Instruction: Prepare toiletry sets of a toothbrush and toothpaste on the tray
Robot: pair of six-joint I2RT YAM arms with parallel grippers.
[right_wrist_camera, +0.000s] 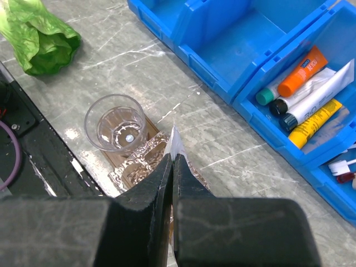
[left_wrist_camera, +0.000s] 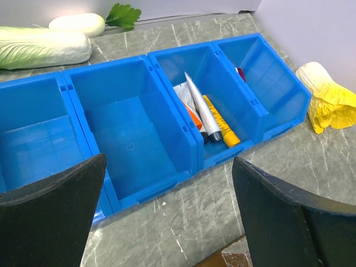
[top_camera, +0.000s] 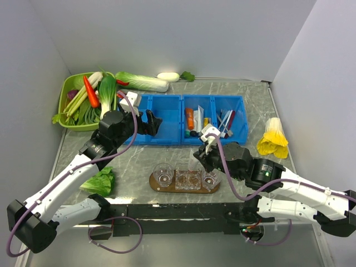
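Next, my right gripper releases the white toothpaste tube in the faceted clear holder's section farther from the lettuce [top_camera: 192, 178].
The brown wooden tray [top_camera: 161, 187] lies near the front with a round clear glass [top_camera: 163, 175], a faceted clear holder [top_camera: 188, 179] and another glass [top_camera: 210, 178] on it. My right gripper [top_camera: 201, 157] hangs over the tray's right half. In the right wrist view it [right_wrist_camera: 171, 158] is shut on a thin white toothpaste tube [right_wrist_camera: 176, 142]; only the tube's flat end shows, above the holder beside the glass [right_wrist_camera: 115, 121]. More tubes lie in a blue bin [right_wrist_camera: 322, 92], among them a silvery one [left_wrist_camera: 200, 108]. Toothbrushes [top_camera: 225, 119] lie in the rightmost bin. My left gripper [left_wrist_camera: 167, 211] is open and empty above the bins.
Blue bins [top_camera: 167, 119] stand in a row mid-table; the left ones hold nothing. A green basket [top_camera: 65, 94] of vegetables is at the back left, a cabbage [top_camera: 142, 82] behind the bins, a lettuce [top_camera: 100, 181] front left, a yellow vegetable [top_camera: 273, 139] at the right.
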